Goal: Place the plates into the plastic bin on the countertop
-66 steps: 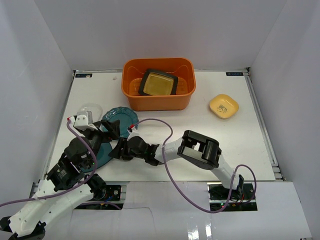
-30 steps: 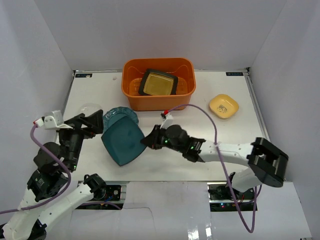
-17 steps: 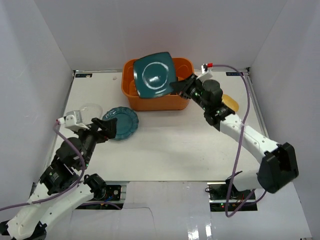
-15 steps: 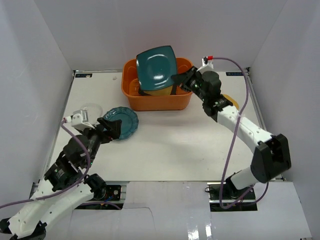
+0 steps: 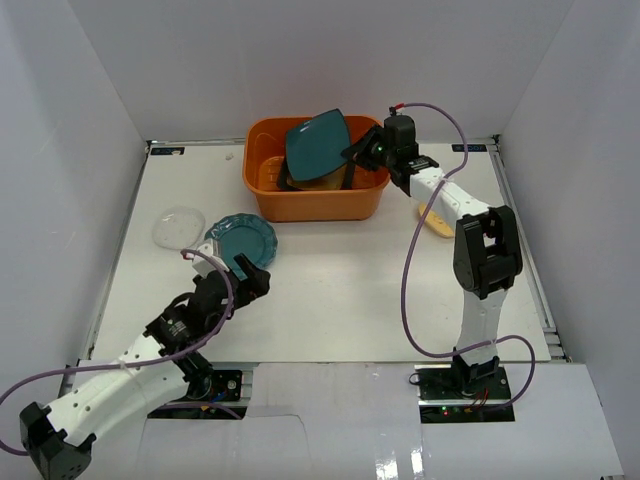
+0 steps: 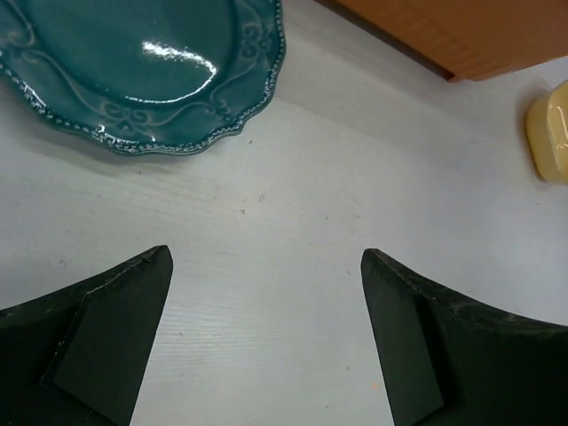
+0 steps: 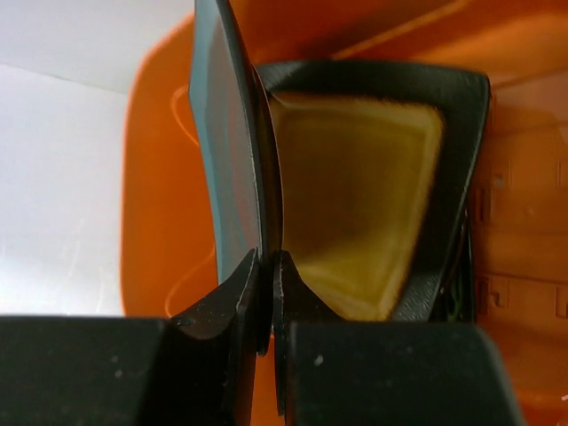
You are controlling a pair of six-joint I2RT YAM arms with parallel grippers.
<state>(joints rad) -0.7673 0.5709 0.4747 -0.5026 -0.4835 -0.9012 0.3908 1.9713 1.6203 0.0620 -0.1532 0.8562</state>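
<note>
Next, I move my left gripper to the teal round scalloped plate's near edge (image 5: 234, 271) (image 6: 80, 130), on the side away from the orange bin, and close it there.
The orange plastic bin (image 5: 316, 196) stands at the back of the white countertop (image 5: 350, 290). A dark square gold-centred plate (image 5: 322, 178) lies inside it. My right gripper (image 5: 360, 155) is shut on the edge of the teal square plate (image 5: 318, 146), which hangs tilted over the bin. In the right wrist view this plate (image 7: 232, 160) is edge-on between the right gripper's (image 7: 267, 262) fingers, above the gold-centred plate (image 7: 364, 204). The teal round scalloped plate (image 5: 240, 240) lies on the counter. My left gripper (image 5: 250, 282) stands open just near of it, holding nothing.
A small clear plate (image 5: 178, 226) lies left of the scalloped plate (image 6: 133, 71). A small yellow plate (image 5: 437, 222) sits right of the bin, partly behind my right arm. The left wrist view shows it (image 6: 550, 133) and a bin corner (image 6: 461, 35). White walls surround the table.
My right arm has carried the teal square plate up from the counter to the bin and lowered it, tilted, over the gold-centred plate. The left gripper has shifted right, near the scalloped plate.
</note>
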